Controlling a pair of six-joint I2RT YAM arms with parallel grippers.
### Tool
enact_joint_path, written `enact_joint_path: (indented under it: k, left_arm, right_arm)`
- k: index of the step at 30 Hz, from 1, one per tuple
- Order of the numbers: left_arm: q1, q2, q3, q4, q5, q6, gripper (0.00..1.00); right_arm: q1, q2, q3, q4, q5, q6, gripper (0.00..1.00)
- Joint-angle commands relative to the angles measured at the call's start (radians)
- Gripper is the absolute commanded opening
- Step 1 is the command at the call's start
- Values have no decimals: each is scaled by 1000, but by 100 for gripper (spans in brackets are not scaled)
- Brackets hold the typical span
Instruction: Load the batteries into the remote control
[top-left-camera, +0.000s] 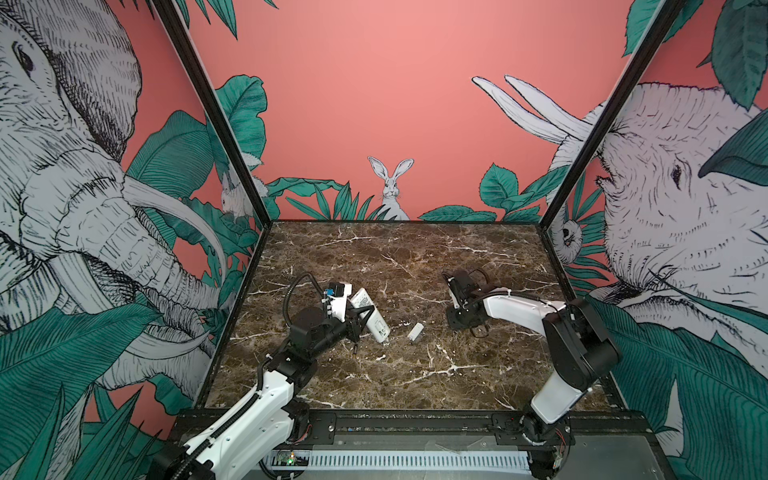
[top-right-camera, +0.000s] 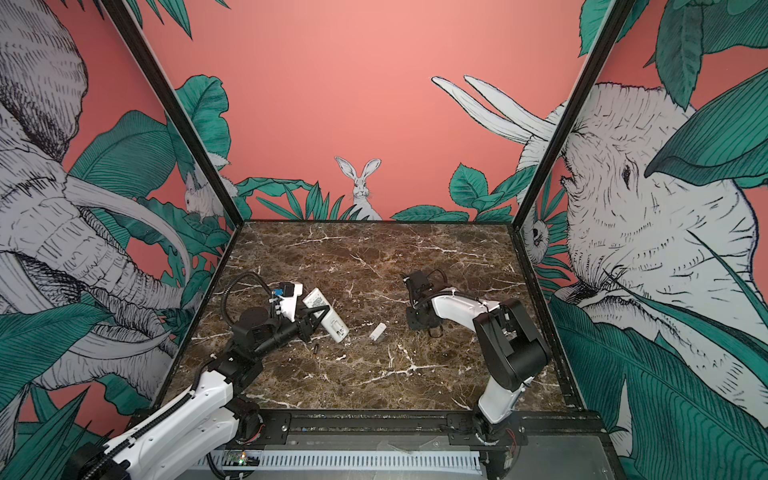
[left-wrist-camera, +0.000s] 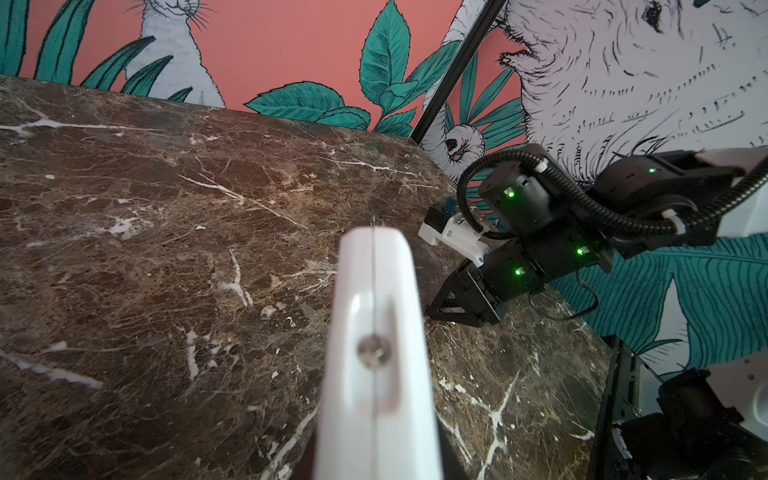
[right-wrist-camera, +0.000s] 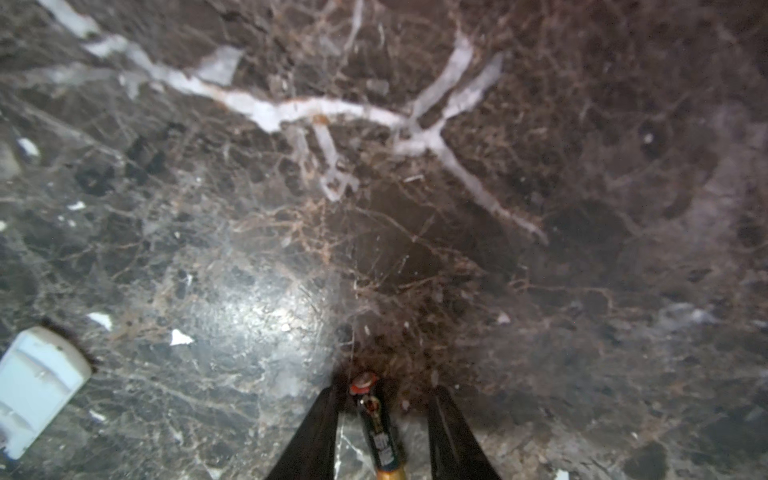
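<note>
The battery lies slanted and deep between my right gripper's fingers. I should back off and grip its gold end (right-wrist-camera: 391, 473), leaving the black end free.
My left gripper (top-left-camera: 365, 312) is shut across the middle of the white remote control (top-left-camera: 376, 324), which slants over the left of the marble table in both top views. The left wrist view shows the remote (left-wrist-camera: 374, 353) end-on, with its seam and a screw. My right gripper (right-wrist-camera: 386, 390) points down at the table right of centre and is open. A battery (right-wrist-camera: 376, 428), black with a gold end, lies between its fingers with gaps on both sides. A small dark cylinder (top-right-camera: 315, 348), which looks like another battery, lies on the table below the left gripper.
A short white plastic piece (top-left-camera: 415, 331) lies on the table (top-left-camera: 395, 382) between the two grippers, and it also shows in the right wrist view (right-wrist-camera: 37, 390). Printed walls close the table at the left, back and right.
</note>
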Motion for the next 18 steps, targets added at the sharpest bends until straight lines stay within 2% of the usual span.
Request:
enact_joint_path:
  k: [1,9,18]
  left_arm:
    - [5,1,25,53,18,-13,0]
    - [5,3,27,50,13,-11,0]
    - [5,-2,34,28,7,-6,0]
  right_arm:
    - [6,-42,-33,-5,40,48,38]
    - [51,-60,-67,-37,-11,-70,34]
    - [61,-41,-74,-12,25,-104,23]
